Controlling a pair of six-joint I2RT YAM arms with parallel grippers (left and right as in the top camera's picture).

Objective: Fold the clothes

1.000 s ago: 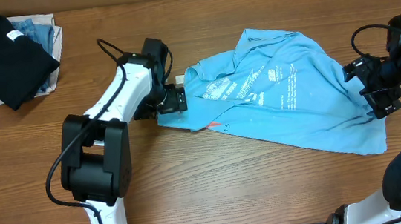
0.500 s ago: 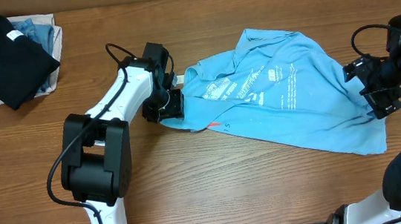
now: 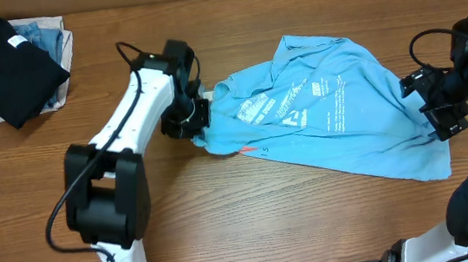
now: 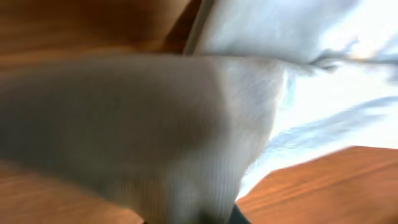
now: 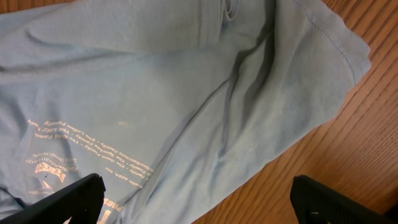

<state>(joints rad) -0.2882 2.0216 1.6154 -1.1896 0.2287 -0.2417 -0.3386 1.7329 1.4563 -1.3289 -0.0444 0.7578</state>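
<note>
The robot's right gripper will close on the t-shirt's long fold (image 3: 395, 138) (image 5: 229, 81), between the white lettering and the stitched edge nearest the robot's right arm.
The clothes, a light sky-blue t-shirt (image 3: 337, 116) with white lettering and a small red-orange mark (image 3: 247, 150), lie crumpled across the middle and right of the table. My left gripper (image 3: 201, 122) is shut on the shirt's left edge, and the cloth bunches up there. In the left wrist view the blurred fabric (image 4: 186, 124) fills the frame close up and hides the fingers. My right gripper (image 3: 429, 107) hovers open over the shirt's right side. In its wrist view the black fingertips (image 5: 74, 199) stand wide apart above the fabric (image 5: 155, 93), with nothing between them.
At the back left, a folded black shirt (image 3: 5, 68) rests on denim-blue and white folded garments (image 3: 48, 35). Bare wooden table (image 3: 270, 223) stretches in front of the t-shirt. The shirt's lower right corner (image 3: 439, 170) lies near my right arm.
My left gripper has closed on the shirt's left edge and drawn it up, bunching the cloth. The left arm shifted slightly. The right arm has not moved.
</note>
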